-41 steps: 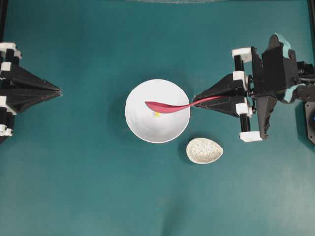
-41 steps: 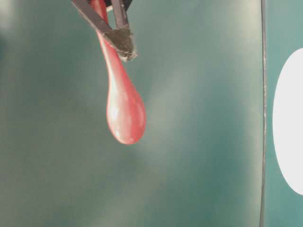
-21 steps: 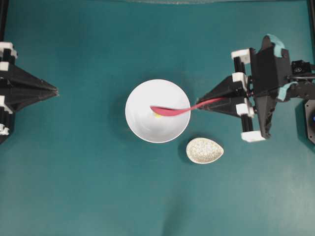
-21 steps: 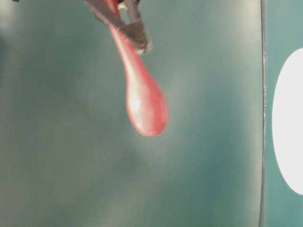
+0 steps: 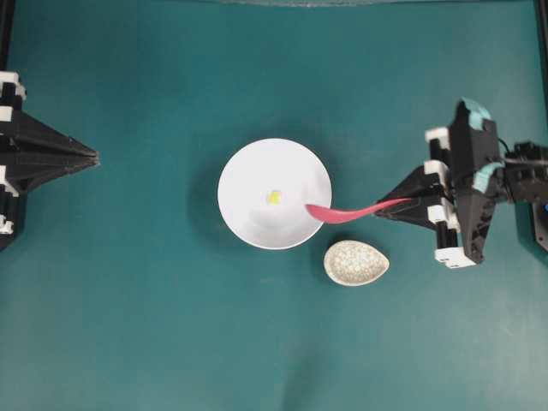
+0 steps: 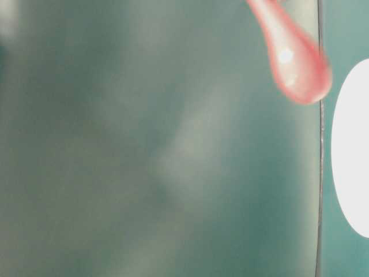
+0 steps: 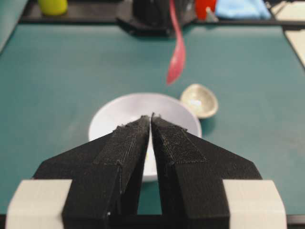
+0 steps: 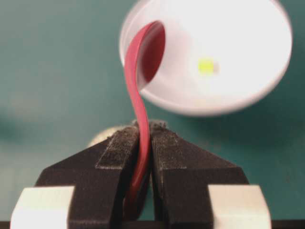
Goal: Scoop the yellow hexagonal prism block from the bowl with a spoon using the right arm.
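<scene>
Next, my right gripper sets the pink-red spoon down on the small speckled egg-shaped dish (image 5: 375,263) (image 8: 114,151).
The white bowl (image 5: 248,171) stands mid-table with the tiny yellow hexagonal prism block (image 5: 274,198) lying on its floor. My right gripper (image 5: 383,208) is shut on the handle of the pink-red spoon (image 5: 342,211), whose scoop hangs over the bowl's right rim, apart from the block. The right wrist view shows the spoon (image 8: 136,90) pinched edge-on between the jaws of the right gripper (image 8: 144,125), with the block (image 8: 206,66) farther right inside the bowl (image 8: 248,43). My left gripper (image 5: 96,157) stays at the left edge, shut and empty (image 7: 151,117).
A small speckled egg-shaped dish (image 5: 355,262) sits just below and right of the bowl, under the spoon's handle line. The right arm's base fills the right edge. Yellow, red and blue items (image 7: 52,5) line the far side behind that arm.
My right arm has pulled back to the right, drawing the spoon's scoop from over the block to the bowl's right rim. The block stays on the bowl's floor.
</scene>
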